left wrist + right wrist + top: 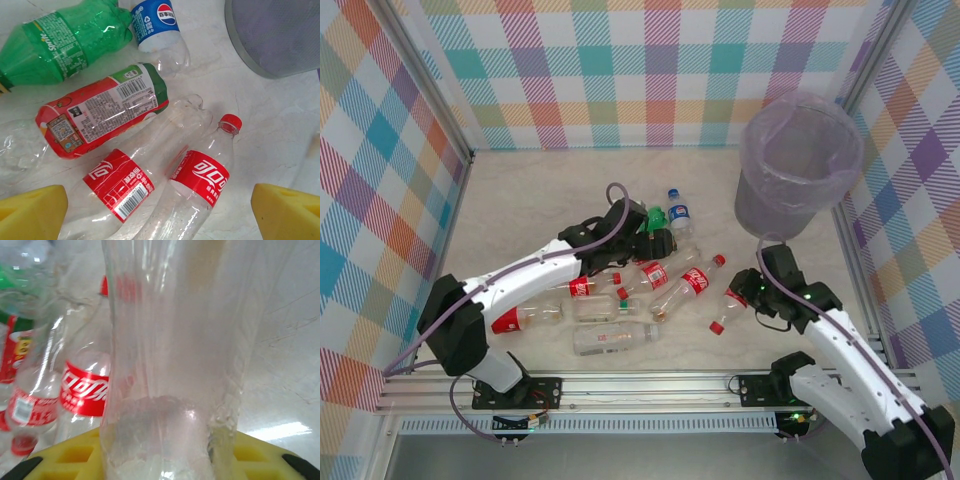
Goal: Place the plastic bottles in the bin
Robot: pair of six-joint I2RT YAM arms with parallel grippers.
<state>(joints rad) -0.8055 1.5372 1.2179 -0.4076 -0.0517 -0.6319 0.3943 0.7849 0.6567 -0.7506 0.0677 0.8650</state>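
Next, my right gripper lets go of the clear bottle inside the lilac bag lining the bin (794, 162).
Several plastic bottles (620, 300) lie in a heap mid-table. My left gripper (655, 242) hovers open over them, its yellow pads (30, 207) wide apart above two clear red-labelled bottles (205, 175) (117, 185). Beyond these lie a red-and-green-labelled bottle (100, 115), a green bottle (65, 42) and a blue-labelled bottle (157, 22). My right gripper (748, 297) is shut on a clear bottle (175, 340) with a red cap (717, 327), low over the table right of the heap. The bin (798, 165), lined with a lilac bag, stands at the back right, with its wall (280, 35) at the top right of the left wrist view.
A clear pale-labelled bottle (610, 338) and a red-labelled one (525, 318) lie nearest the arm bases. Checked walls close in the table on three sides. Bare tabletop (520, 200) stretches to the back left.
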